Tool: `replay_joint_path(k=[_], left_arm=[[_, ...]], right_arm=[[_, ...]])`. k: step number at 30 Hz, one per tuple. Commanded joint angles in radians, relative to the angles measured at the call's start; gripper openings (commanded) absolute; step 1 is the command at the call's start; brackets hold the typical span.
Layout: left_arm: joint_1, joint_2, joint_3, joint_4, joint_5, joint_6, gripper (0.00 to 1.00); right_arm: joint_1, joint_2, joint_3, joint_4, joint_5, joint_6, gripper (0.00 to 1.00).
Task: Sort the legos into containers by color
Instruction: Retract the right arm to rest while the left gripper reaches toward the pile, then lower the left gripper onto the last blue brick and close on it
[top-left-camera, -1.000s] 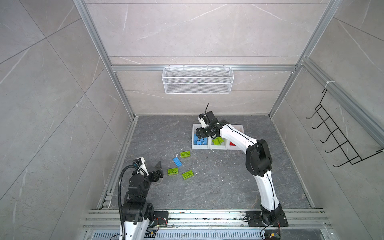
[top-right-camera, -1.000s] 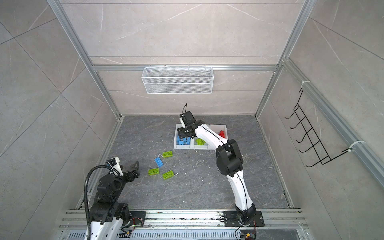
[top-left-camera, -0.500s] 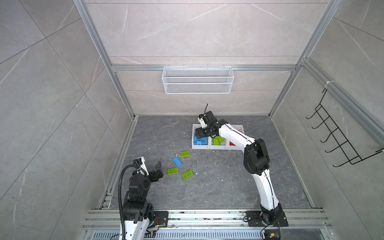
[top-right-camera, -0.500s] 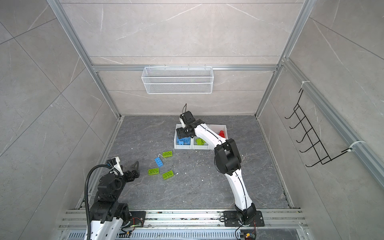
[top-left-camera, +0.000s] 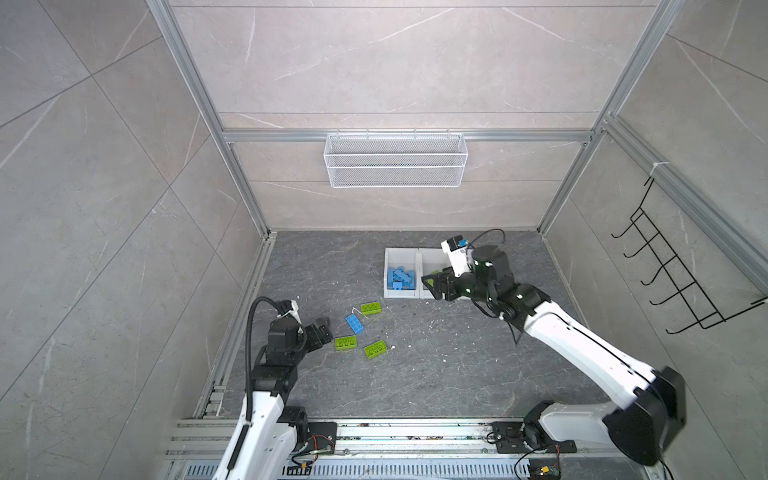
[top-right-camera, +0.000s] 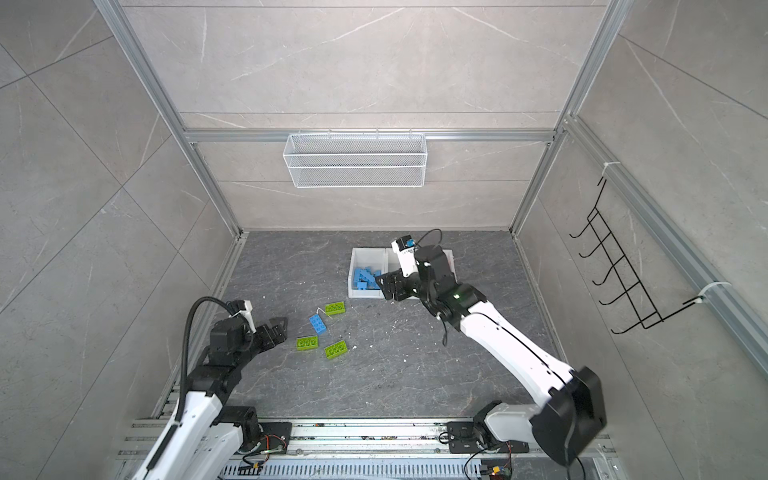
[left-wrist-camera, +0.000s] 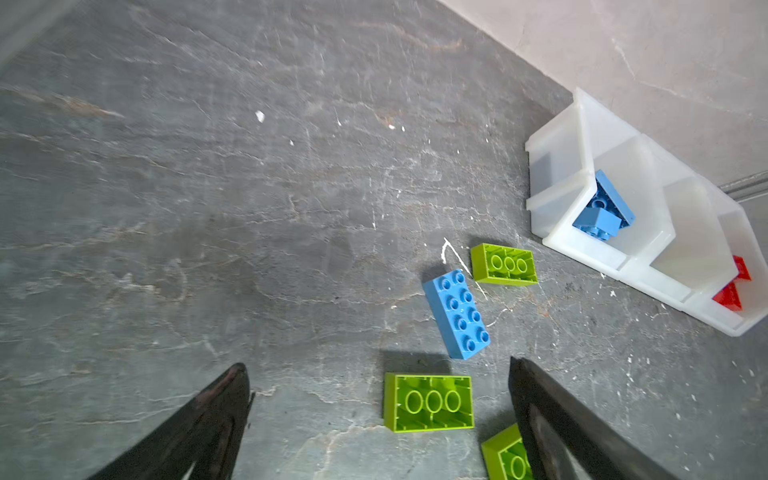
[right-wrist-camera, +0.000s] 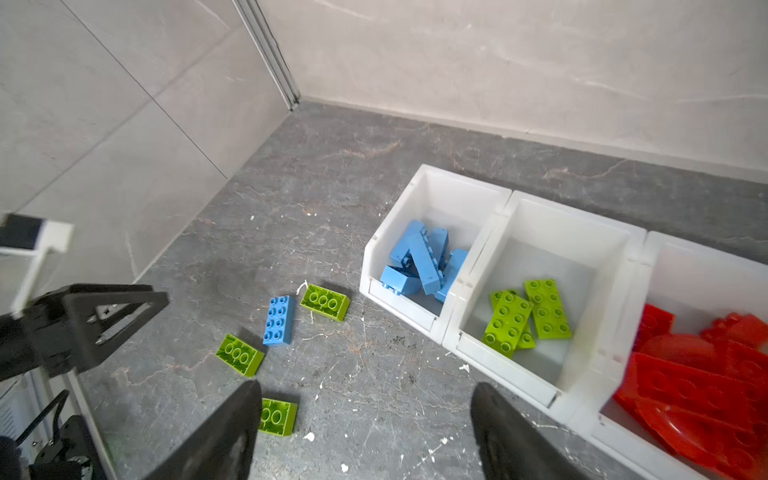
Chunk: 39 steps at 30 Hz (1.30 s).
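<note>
The loose blue brick belongs with the blue legos, so my left gripper goes to it next and closes on the blue brick's long sides (top-left-camera: 354, 323) (left-wrist-camera: 456, 313).
Three joined white containers (top-left-camera: 400, 294) (right-wrist-camera: 552, 232) stand at the back. In the right wrist view they hold blue legos (right-wrist-camera: 424, 266), green legos (right-wrist-camera: 528, 316) and red legos (right-wrist-camera: 706, 382), one color each. On the floor lie a loose blue brick (top-left-camera: 355, 323) (left-wrist-camera: 457, 313) and three green bricks (top-left-camera: 370, 308) (top-left-camera: 345, 343) (top-left-camera: 375, 349). My left gripper (top-left-camera: 322, 329) (left-wrist-camera: 377, 363) is open, well above the floor, with nothing between its fingers. My right gripper (top-left-camera: 435, 286) (right-wrist-camera: 365, 386) hangs open and empty above the front of the middle container.
A white wire mesh basket (top-left-camera: 395, 160) hangs on the back wall and a black hook rack (top-left-camera: 681, 282) on the right wall. Aluminium rails (top-left-camera: 374, 432) run along the front edge. Small white specks dot the grey floor.
My right gripper has drawn back from above the blue container toward the front right, and its arm has swung out. The left arm has moved a little, and the loose bricks have stayed put.
</note>
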Motion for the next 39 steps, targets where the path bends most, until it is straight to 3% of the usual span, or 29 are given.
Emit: replay_joint_path(k=[1, 4, 6, 9, 14, 22, 26, 30, 34, 39], left_arm=[[-0.121, 0.127, 0.093, 0.028, -0.012, -0.059, 1.00], [-0.246, 0.266, 0.170, 0.031, -0.103, -0.073, 0.99], [-0.280, 0.367, 0.208, 0.048, -0.107, -0.091, 0.99], [-0.298, 0.500, 0.259, 0.075, -0.087, -0.117, 0.95], [-0.336, 0.661, 0.369, 0.027, -0.164, -0.120, 0.91], [-0.377, 0.857, 0.516, -0.062, -0.228, -0.136, 0.82], [-0.399, 0.880, 0.538, -0.113, -0.273, -0.161, 0.79], [-0.418, 0.801, 0.471, -0.101, -0.325, -0.240, 0.79], [-0.419, 0.737, 0.394, -0.062, -0.339, -0.316, 0.80], [-0.420, 0.783, 0.395, -0.029, -0.310, -0.323, 0.80]], right_arm=[[0.002, -0.151, -0.139, 0.062, 0.036, -0.026, 0.81], [0.001, -0.298, -0.228, 0.089, 0.061, -0.018, 0.81], [0.001, -0.372, -0.260, 0.077, 0.069, -0.009, 0.81], [0.001, -0.490, -0.320, 0.073, 0.061, 0.024, 0.80], [0.002, -0.681, -0.415, 0.052, 0.034, 0.097, 0.79], [0.001, -0.866, -0.454, -0.097, 0.054, 0.135, 0.78], [0.001, -0.939, -0.465, -0.153, 0.080, 0.138, 0.78], [0.000, -0.980, -0.487, -0.151, 0.058, 0.154, 0.79], [0.001, -0.927, -0.486, -0.140, 0.008, 0.151, 0.79], [0.002, -0.826, -0.464, -0.128, -0.009, 0.152, 0.79]])
